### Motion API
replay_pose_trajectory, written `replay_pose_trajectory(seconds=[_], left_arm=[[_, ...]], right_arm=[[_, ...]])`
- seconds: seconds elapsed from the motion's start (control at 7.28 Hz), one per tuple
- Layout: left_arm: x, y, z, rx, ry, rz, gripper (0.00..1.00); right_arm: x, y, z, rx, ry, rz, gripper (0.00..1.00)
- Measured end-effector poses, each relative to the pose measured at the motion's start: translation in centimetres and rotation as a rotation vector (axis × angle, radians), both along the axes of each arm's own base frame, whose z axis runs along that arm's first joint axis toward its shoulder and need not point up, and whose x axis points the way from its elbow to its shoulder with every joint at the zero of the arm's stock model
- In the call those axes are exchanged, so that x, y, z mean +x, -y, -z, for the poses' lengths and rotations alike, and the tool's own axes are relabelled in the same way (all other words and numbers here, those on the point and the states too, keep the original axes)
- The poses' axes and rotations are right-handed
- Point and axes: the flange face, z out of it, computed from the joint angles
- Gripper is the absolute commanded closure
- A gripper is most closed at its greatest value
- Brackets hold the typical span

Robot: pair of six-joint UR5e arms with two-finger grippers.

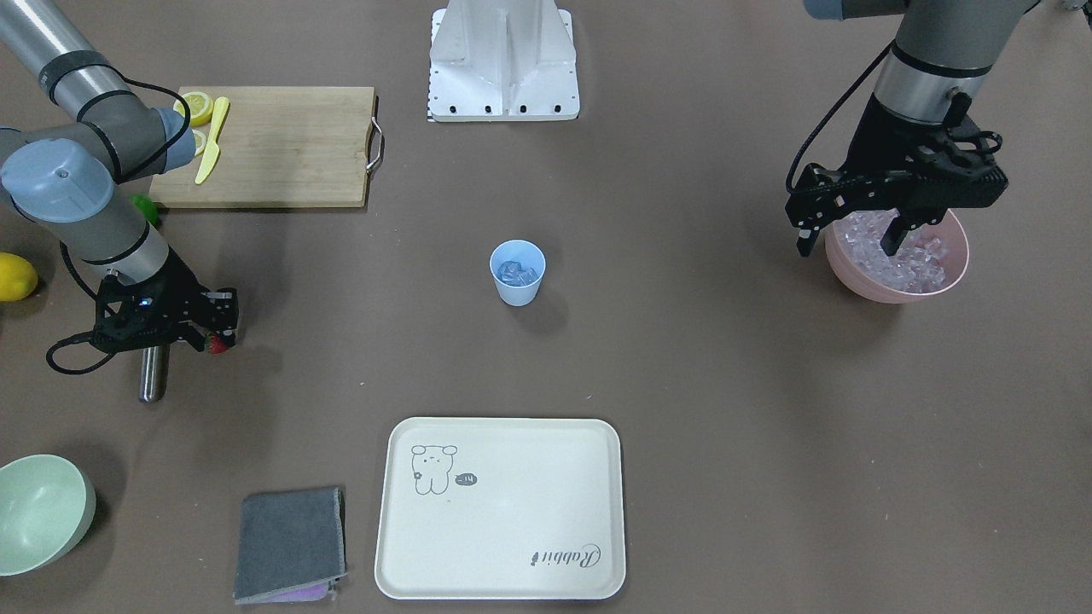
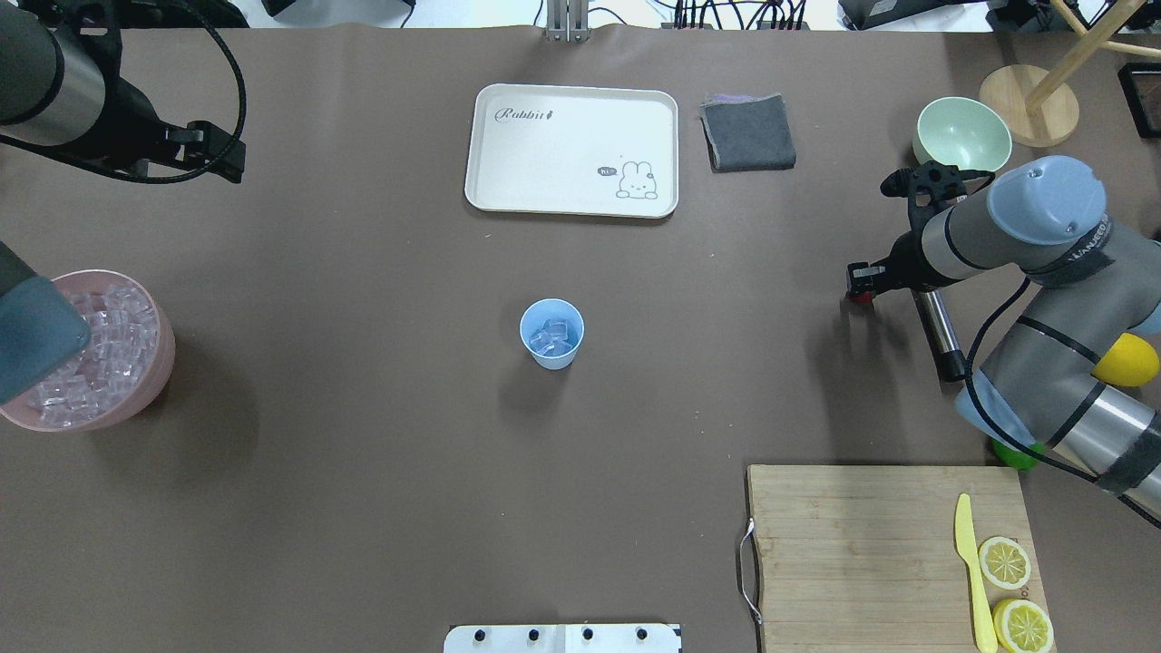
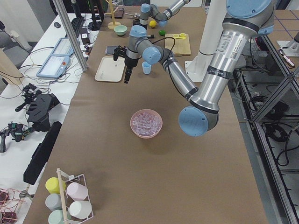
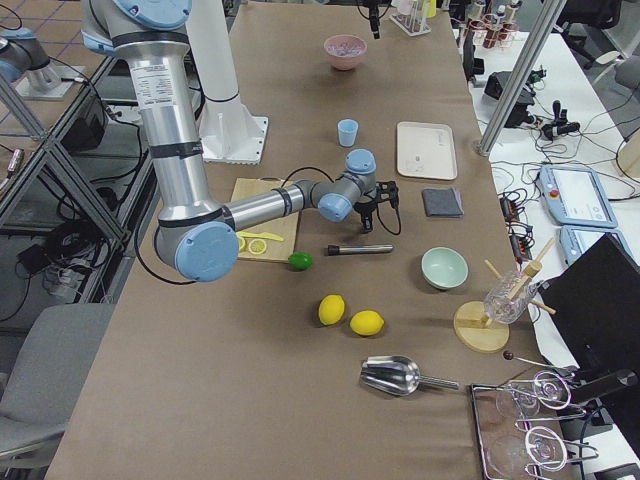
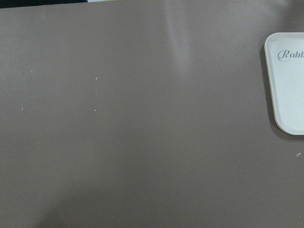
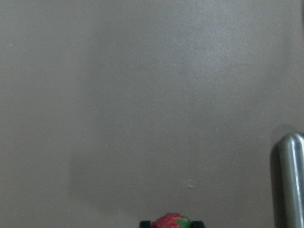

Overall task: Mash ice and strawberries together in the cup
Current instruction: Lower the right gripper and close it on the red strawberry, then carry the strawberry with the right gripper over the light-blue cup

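Next, I release the red strawberry from my right gripper atop the ice cubes in the light blue cup (image 1: 521, 276).
The light blue cup (image 1: 518, 286) stands upright mid-table and holds several clear ice cubes (image 1: 517, 273); it also shows in the overhead view (image 2: 551, 349). More ice (image 1: 900, 260) fills the pink bowl (image 1: 896, 290). My left gripper (image 1: 846, 243) is open and empty, held high in front of that bowl. My right gripper (image 1: 217, 339) is low over the table, shut on the red strawberry (image 1: 218, 344). The strawberry also shows in the overhead view (image 2: 861, 297) and at the bottom edge of the right wrist view (image 6: 170, 222), between the fingertips.
A metal muddler (image 1: 153, 371) lies just beside the right gripper. A cutting board (image 1: 281, 145) holds lemon slices and a yellow knife (image 1: 210, 141). A cream tray (image 1: 503, 554), grey cloth (image 1: 290, 541), pale green bowl (image 1: 38, 512), two whole lemons (image 1: 13, 277) and a lime (image 1: 145, 207) lie around.
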Motion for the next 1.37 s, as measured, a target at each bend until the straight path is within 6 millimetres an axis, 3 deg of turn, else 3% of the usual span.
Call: replay_pose_trajectory(seconds=[0.14,0.27,0.55,0.82,0.96,1.1,1.37], left_arm=[[0.1,0.0,0.0,0.0,0.0,-0.001,0.03],[0.1,0.1,-0.1,-0.001,0.002,-0.001,0.03],[0.7,1.0,-0.5,-0.007,0.007,0.0,0.03],[0.9,2.0,-1.1,-0.007,0.008,0.007,0.03],[0.9,2.4,-1.2,-0.007,0.007,0.011,0.03],[0.9,2.5,-1.2,-0.007,0.005,0.014,0.03],[0.8,2.8,-1.3,-0.009,0.004,0.019,0.03]], right_arm=[[0.2,0.6,2.6,0.028,0.031,-0.012,1.0],[-0.7,1.6,6.9,0.051,0.085,-0.037,1.0],[-5.2,2.9,17.4,0.061,0.185,-0.092,1.0],[-11.2,1.0,25.9,0.08,0.215,-0.135,1.0],[-13.6,-0.6,28.9,0.075,0.227,-0.142,1.0],[-15.9,-2.5,30.5,0.076,0.229,-0.135,1.0],[-19.9,-5.8,31.0,0.088,0.208,-0.116,1.0]])
